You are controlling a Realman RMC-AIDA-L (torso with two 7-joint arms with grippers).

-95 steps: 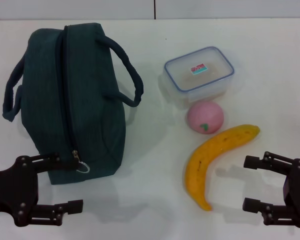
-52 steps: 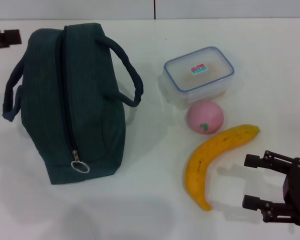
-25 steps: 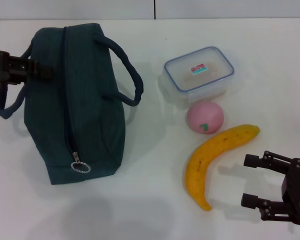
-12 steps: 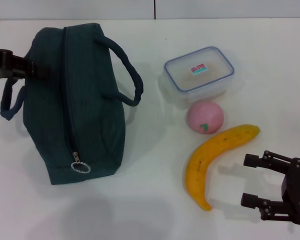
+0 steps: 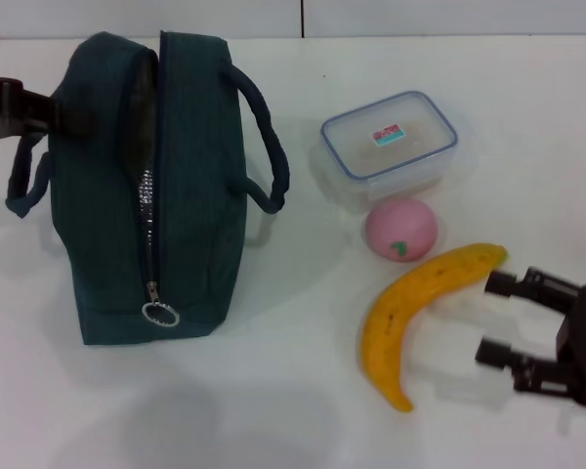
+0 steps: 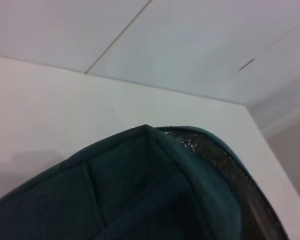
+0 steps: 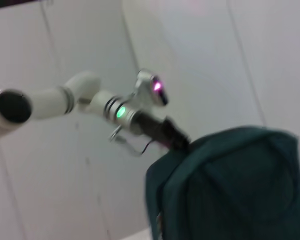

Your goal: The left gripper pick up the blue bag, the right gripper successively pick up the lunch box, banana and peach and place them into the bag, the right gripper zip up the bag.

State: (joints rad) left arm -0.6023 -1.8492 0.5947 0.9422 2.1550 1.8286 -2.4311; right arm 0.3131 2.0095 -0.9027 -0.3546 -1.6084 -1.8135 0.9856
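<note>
I need to next close my right gripper on the lunch box's short side [image 5: 439, 117] facing away from the blue bag.
The blue bag [image 5: 186, 195] stands at the left of the white table, its zip partly parted with silver lining showing, and the ring zip pull [image 5: 160, 314] hanging at the near end. My left gripper [image 5: 59, 109] reaches in from the far left and is shut on the bag's upper left side by the handle. The bag's fabric [image 6: 140, 200] fills the lower part of the left wrist view. The lunch box [image 5: 389, 145], the peach [image 5: 400, 229] and the banana [image 5: 410, 313] lie to the right. My right gripper [image 5: 493, 318] is open, just right of the banana, touching nothing.
The bag's right handle [image 5: 269, 147] loops out toward the lunch box. The table's far edge meets a white wall [image 5: 303, 15]. The right wrist view shows the left arm [image 7: 90, 100] meeting the bag [image 7: 230, 190] from afar.
The left gripper came from the near left to the bag's far left side and took hold. The bag has shifted slightly and its mouth has gapped. The right gripper edged toward the banana.
</note>
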